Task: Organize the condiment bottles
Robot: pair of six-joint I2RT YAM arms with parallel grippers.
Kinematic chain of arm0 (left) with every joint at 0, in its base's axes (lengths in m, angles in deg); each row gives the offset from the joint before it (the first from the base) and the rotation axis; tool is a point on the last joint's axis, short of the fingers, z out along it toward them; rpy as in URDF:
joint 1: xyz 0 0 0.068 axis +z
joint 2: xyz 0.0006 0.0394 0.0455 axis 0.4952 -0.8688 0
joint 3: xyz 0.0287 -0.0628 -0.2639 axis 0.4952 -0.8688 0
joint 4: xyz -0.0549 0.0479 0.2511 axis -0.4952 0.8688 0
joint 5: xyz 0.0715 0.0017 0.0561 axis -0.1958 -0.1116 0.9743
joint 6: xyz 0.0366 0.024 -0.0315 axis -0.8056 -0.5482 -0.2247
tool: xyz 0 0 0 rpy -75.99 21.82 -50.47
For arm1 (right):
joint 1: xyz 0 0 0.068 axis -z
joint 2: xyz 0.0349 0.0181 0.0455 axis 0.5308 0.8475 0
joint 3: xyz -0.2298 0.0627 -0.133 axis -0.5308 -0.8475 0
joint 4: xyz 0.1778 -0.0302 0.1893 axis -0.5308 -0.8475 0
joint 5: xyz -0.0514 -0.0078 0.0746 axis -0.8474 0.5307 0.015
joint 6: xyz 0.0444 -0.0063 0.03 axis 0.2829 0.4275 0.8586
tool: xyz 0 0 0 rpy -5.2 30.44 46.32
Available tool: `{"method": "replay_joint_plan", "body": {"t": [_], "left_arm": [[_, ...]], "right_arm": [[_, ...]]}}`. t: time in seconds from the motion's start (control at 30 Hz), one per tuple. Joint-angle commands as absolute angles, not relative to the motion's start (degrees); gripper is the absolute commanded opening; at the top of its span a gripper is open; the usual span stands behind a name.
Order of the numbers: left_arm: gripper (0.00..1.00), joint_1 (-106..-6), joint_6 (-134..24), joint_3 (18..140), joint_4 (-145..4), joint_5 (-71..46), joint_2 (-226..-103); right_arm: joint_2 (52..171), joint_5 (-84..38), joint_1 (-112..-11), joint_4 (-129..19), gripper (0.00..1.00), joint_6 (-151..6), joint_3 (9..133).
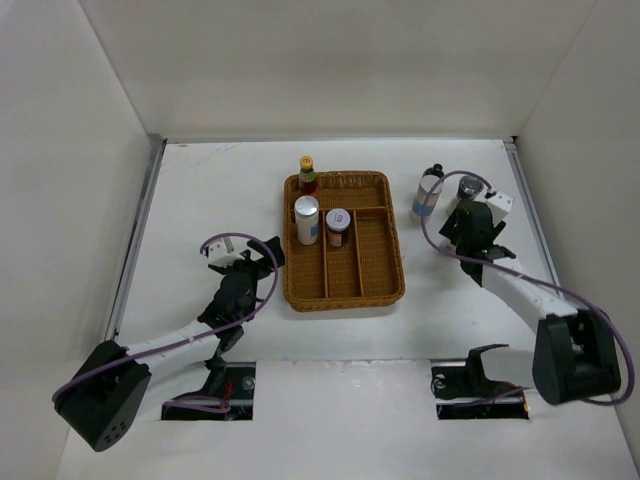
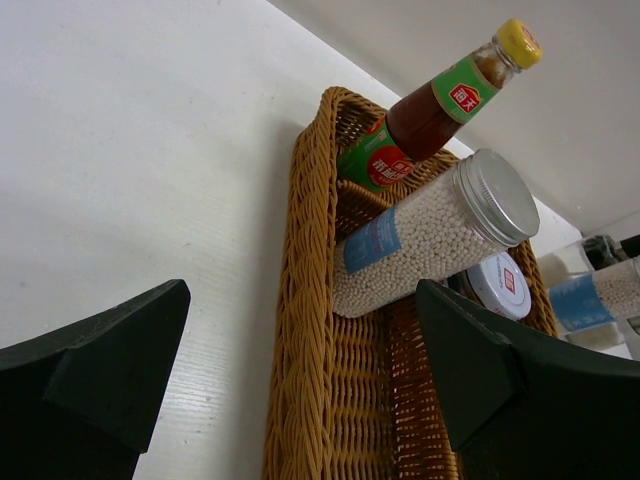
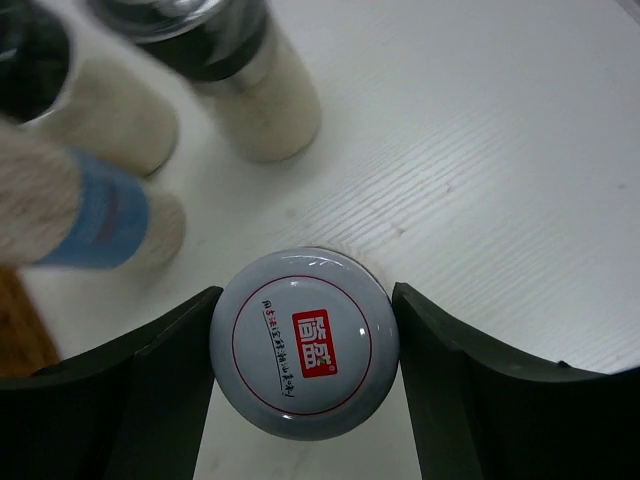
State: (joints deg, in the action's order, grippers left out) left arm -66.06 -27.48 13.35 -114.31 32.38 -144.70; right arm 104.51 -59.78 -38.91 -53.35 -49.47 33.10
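My right gripper is to put the short jar down in the tray's middle compartment (image 1: 342,270), just in front of the jar with the red label.
In the top view the red sauce bottle (image 1: 307,175), a white silver-lidded cylinder (image 1: 306,220) and a short red-labelled jar (image 1: 338,227) stand in the tray's back left. A second white cylinder (image 1: 427,197), the dark black-capped bottle (image 1: 436,172) and the beige shaker (image 1: 468,190) stand right of the tray. My right gripper (image 1: 460,228) is just in front of them. In the right wrist view it (image 3: 307,293) is shut on a short jar (image 3: 305,343) with a white lid, both fingers touching it. My left gripper (image 1: 268,250) is open and empty, its jaws just left of the tray (image 2: 300,400).
The brown wicker divided tray (image 1: 345,292) lies mid-table, its long right compartment empty. In the left wrist view the sauce bottle (image 2: 430,115) and the cylinder (image 2: 430,235) stand just beyond my fingers. White walls enclose the table on three sides.
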Motion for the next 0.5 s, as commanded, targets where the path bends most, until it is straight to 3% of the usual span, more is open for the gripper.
{"method": "replay_joint_plan", "body": {"t": [0.0, 0.2, 0.47], "left_arm": [[1.0, -65.58, -27.26, 14.01, -117.18, 32.12, -144.3], [1.0, -64.71, -27.62, 14.01, -117.0, 32.39, -143.51], [1.0, -63.04, -27.88, 14.28, -117.0, 31.86, -143.95]], "right_arm": [[93.2, -62.72, -46.75, -50.4, 0.46, -50.11, 34.23], [84.48, -65.54, -66.08, -53.93, 0.47, -50.38, 35.55], [96.76, -63.26, -82.8, -45.51, 0.47, -50.2, 43.45]]}}
